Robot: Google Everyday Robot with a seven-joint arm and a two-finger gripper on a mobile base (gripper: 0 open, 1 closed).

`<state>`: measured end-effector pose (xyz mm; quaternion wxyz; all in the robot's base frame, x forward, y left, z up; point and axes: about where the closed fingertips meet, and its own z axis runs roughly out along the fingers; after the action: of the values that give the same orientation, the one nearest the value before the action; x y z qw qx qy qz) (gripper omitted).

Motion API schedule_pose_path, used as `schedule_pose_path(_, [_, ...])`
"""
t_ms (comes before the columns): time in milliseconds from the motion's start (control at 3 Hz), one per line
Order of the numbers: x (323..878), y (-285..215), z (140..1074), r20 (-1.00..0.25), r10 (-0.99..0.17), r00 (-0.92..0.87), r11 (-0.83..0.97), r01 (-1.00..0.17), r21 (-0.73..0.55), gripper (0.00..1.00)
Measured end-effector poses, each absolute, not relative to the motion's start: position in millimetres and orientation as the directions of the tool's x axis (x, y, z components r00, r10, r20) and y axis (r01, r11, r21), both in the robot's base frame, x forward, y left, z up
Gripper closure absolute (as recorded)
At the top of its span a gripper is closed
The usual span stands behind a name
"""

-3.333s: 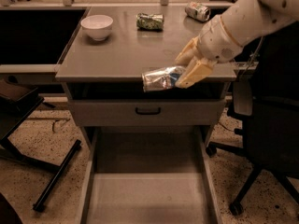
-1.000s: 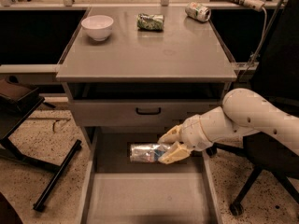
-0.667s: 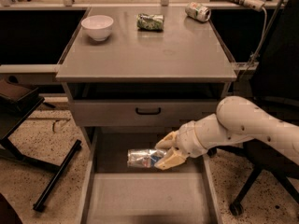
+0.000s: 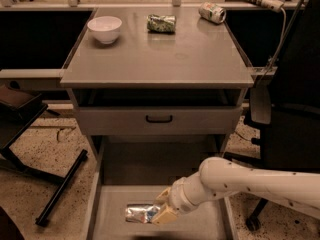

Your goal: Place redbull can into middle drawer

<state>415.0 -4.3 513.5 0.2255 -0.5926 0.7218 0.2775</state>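
Note:
My gripper will let go of the redbull can on the middle drawer's bottom, toward the side (image 4: 132, 197) closest to the black stand leg. The can is now still well above that drawer's bottom, so it's too early to let go.
The redbull can (image 4: 138, 213), slim, shiny silver and dented, is held on its side over the floor of the pulled-out middle drawer (image 4: 111, 219), a wide grey metal tray at the bottom of the view. My gripper (image 4: 161, 210) reaches in from the right on a white arm and is shut on the can's right end. Whether the can rests on the drawer floor cannot be told.
A grey cabinet top (image 4: 200, 54) carries a white bowl (image 4: 104, 28), a green can (image 4: 161, 23) and a white-green-red can (image 4: 212, 12). Below it is a grey drawer front with a black handle (image 4: 159, 118). A black office chair (image 4: 290, 124) stands at the right; a black stand leg (image 4: 60, 189) at the left.
My gripper has carried the can down from in front of the cabinet top toward the open drawer, and over the last second lower and a little left.

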Motion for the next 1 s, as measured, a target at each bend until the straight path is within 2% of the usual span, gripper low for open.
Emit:
schedule_pose_path(333, [426.6,20.8,452.3,-0.656,-0.704,-0.272,0.221,-0.962,0.161,1.00])
schedule_pose_path(1000, [441.8,24.3,450.1,-0.676,-0.683,-0.275,0.264,-0.957,0.122,1.00])
